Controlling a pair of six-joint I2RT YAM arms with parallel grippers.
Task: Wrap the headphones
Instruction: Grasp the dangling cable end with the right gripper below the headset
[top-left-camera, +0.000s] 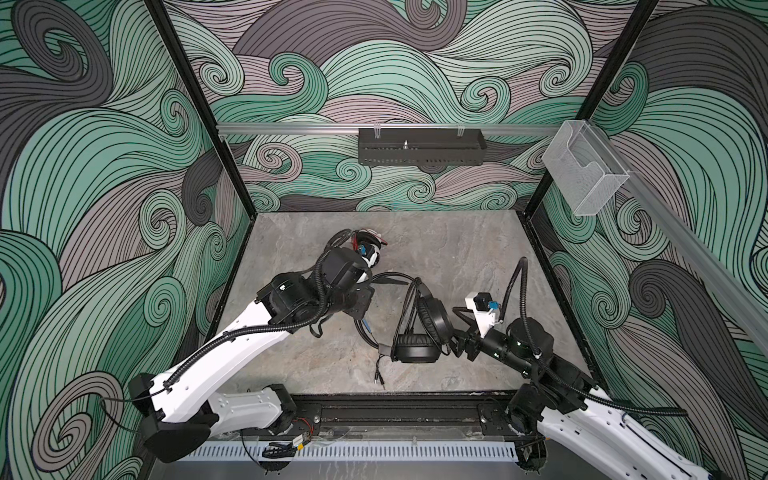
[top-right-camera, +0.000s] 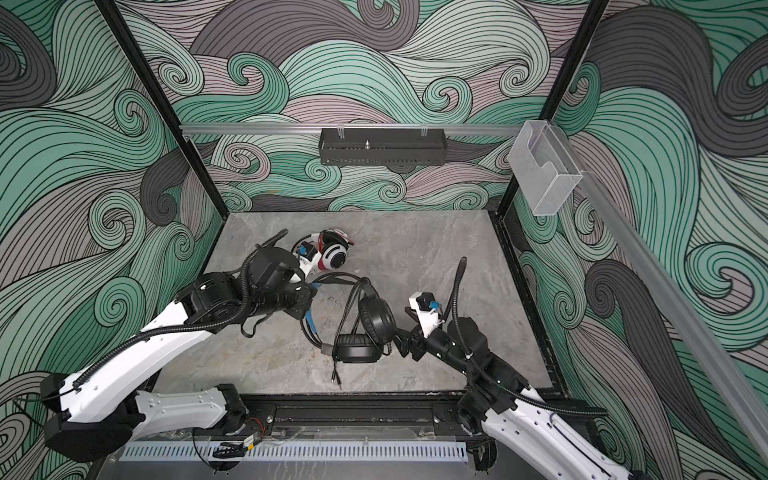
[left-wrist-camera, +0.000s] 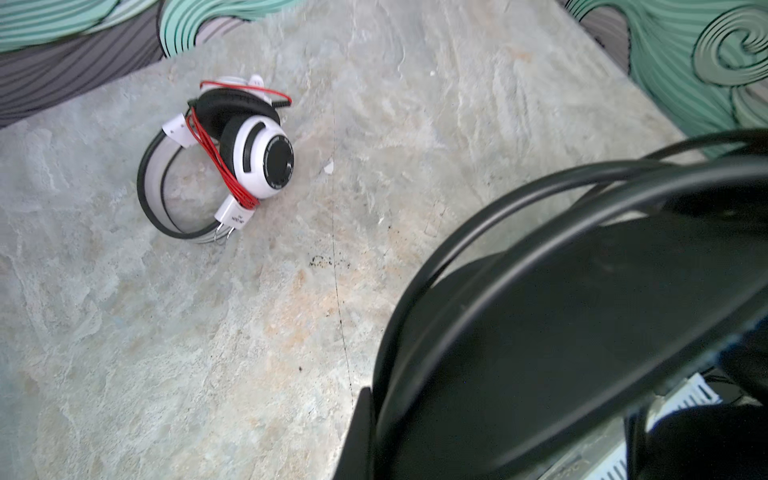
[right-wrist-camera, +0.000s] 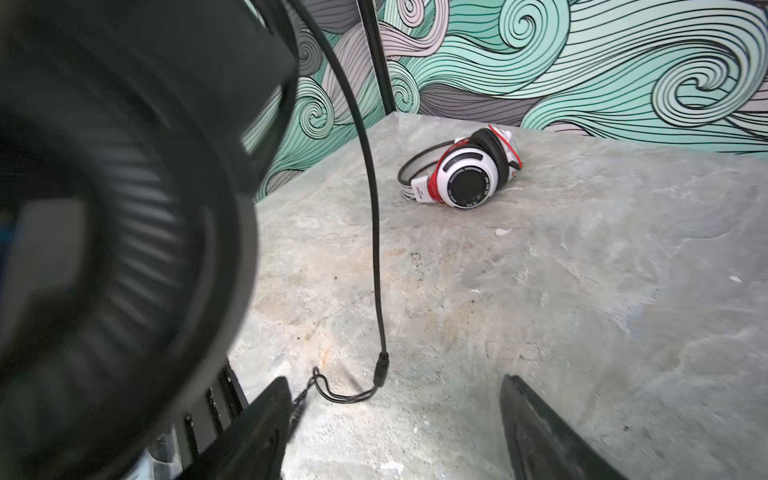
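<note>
My right gripper needs to grab the plugs at the loose end (top-left-camera: 380, 383) (right-wrist-camera: 299, 406) of the black headphones' cord, past the place where it splits in two.
The black headphones (top-left-camera: 415, 347) hang above the middle of the stone tabletop, one ear cup flat and the other upright; both top views show them (top-right-camera: 357, 347). My left gripper (top-left-camera: 362, 298) is shut on their headband (left-wrist-camera: 582, 316), which fills much of the left wrist view. Their black cord (right-wrist-camera: 374, 249) trails to plugs (top-left-camera: 380, 378) on the table. My right gripper (right-wrist-camera: 392, 386) is open just right of the upright ear cup (right-wrist-camera: 104, 249), with nothing between its fingers. The white headphones (top-left-camera: 371, 249) lie at the back, the red cord (left-wrist-camera: 216, 162) wound around them.
Patterned walls close in the table (top-left-camera: 478, 257) on three sides. A black tray (top-left-camera: 419, 151) hangs on the back rail and a clear plastic holder (top-left-camera: 582, 174) on the right rail. The arms' bases and a slotted cable duct (top-left-camera: 353, 451) line the front edge.
</note>
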